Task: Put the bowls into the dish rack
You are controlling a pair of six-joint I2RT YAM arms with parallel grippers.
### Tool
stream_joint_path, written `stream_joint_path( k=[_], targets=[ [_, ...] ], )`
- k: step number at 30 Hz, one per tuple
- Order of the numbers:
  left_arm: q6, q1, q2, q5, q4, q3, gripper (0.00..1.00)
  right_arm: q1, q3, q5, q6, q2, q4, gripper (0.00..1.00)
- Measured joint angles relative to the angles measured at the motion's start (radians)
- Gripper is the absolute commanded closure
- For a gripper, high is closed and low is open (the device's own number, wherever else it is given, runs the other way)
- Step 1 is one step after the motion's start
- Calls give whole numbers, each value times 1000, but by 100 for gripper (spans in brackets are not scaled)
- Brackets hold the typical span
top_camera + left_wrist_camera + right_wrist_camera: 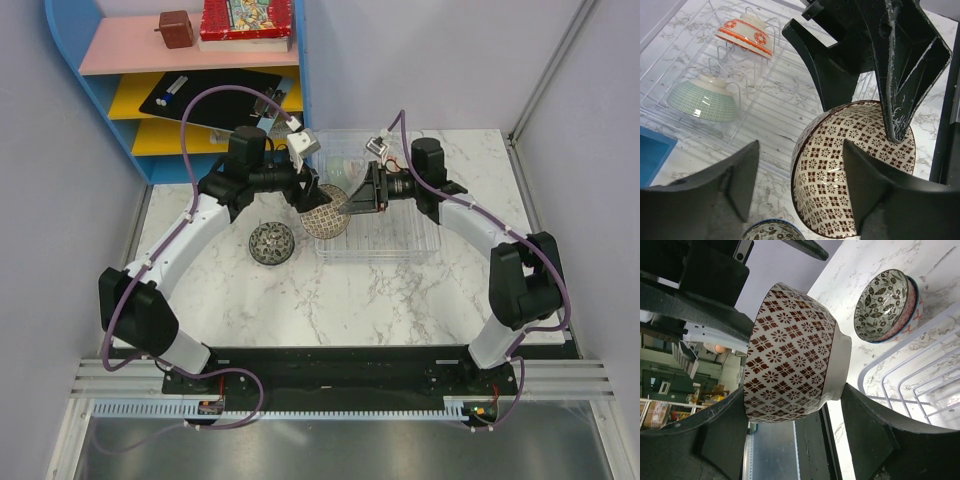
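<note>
Next, I open my right gripper to let go of the brown flower-patterned bowl in the dish rack (pixel 402 204), just in front of the orange-red bowl.
A white bowl with a brown flower pattern (pixel 327 213) is held upright over the left end of the clear dish rack (pixel 400 235). My right gripper (pixel 792 390) is shut on this bowl (pixel 790 350), one finger at its rim and one at its foot. My left gripper (pixel 800 185) stands open beside the same bowl (pixel 830 190), its left finger clear of it. In the dish rack (pixel 765 105) sit an orange-red patterned bowl (pixel 745 35) and a pale green bowl (pixel 702 100). A dark leaf-patterned bowl (pixel 271 242) rests on the table left of the rack.
A blue shelf unit (pixel 290 90) with pink and yellow shelves stands at the back left, close behind the left arm. Grey walls close in on both sides. The leaf-patterned bowl (pixel 885 305) lies just outside the rack's wires (pixel 920 375).
</note>
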Motion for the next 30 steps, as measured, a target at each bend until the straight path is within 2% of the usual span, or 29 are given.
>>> stream_joint_path(
  k=[5, 10, 14, 18, 23, 30],
  targets=[
    [-1, 6, 0, -6, 2, 0, 0, -14, 0, 25, 3, 0, -2, 100],
    [-6, 82, -3, 4, 1, -1, 0, -61, 1, 89, -86, -6, -116, 100],
    [-9, 226, -46, 16, 9, -53, 0, -92, 41, 233, -275, -24, -369, 100],
    [-14, 382, -126, 26, 2, -169, 0, -91, 53, 428, -424, -90, -525, 100],
    [-5, 547, -163, 28, -73, -260, 0, -80, 53, 657, -546, -185, -617, 100],
    [27, 645, -191, 51, -142, -372, 0, -34, 55, 979, -687, -246, -656, 100]
  ],
)
